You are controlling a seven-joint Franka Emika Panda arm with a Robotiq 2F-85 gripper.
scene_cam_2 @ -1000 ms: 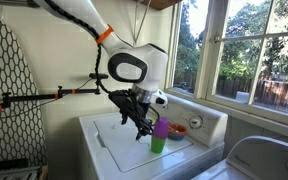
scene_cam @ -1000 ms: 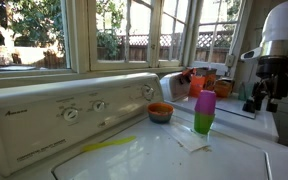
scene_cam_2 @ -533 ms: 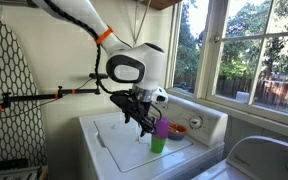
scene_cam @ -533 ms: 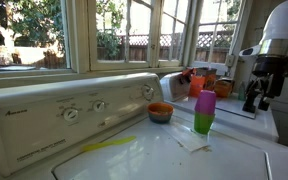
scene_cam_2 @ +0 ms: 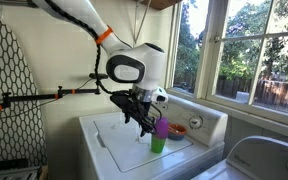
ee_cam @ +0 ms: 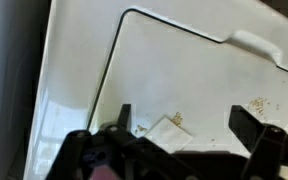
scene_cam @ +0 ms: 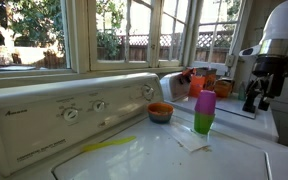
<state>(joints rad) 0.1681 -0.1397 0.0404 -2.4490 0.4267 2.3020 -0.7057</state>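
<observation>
Next, I close my gripper on the upper end of the purple cup (scene_cam: 206,95), above the green cup.
My gripper (ee_cam: 184,125) hangs open over the white washer lid (ee_cam: 164,70), with nothing between its fingers. Just below it on the lid lies a small white scrap of paper (ee_cam: 164,131) with a few crumbs around it. In both exterior views a purple cup stacked on a green cup (scene_cam: 204,111) (scene_cam_2: 160,136) stands upright on the lid, and an orange bowl (scene_cam: 160,112) (scene_cam_2: 178,130) sits behind it near the control panel. The gripper (scene_cam: 255,100) (scene_cam_2: 143,127) is beside the cups, apart from them, a little above the lid.
The washer's control panel with knobs (scene_cam: 84,108) runs along the back under the windows. A yellow object lies on the lid. Cluttered items (scene_cam: 209,82) stand on the sill behind the cups. A second machine (scene_cam_2: 264,160) stands alongside. The lid's handle (ee_cam: 259,45) is moulded near its edge.
The gripper shifted very slightly a second ago and has stayed still since. It remains open; cups, bowl and paper have not moved.
</observation>
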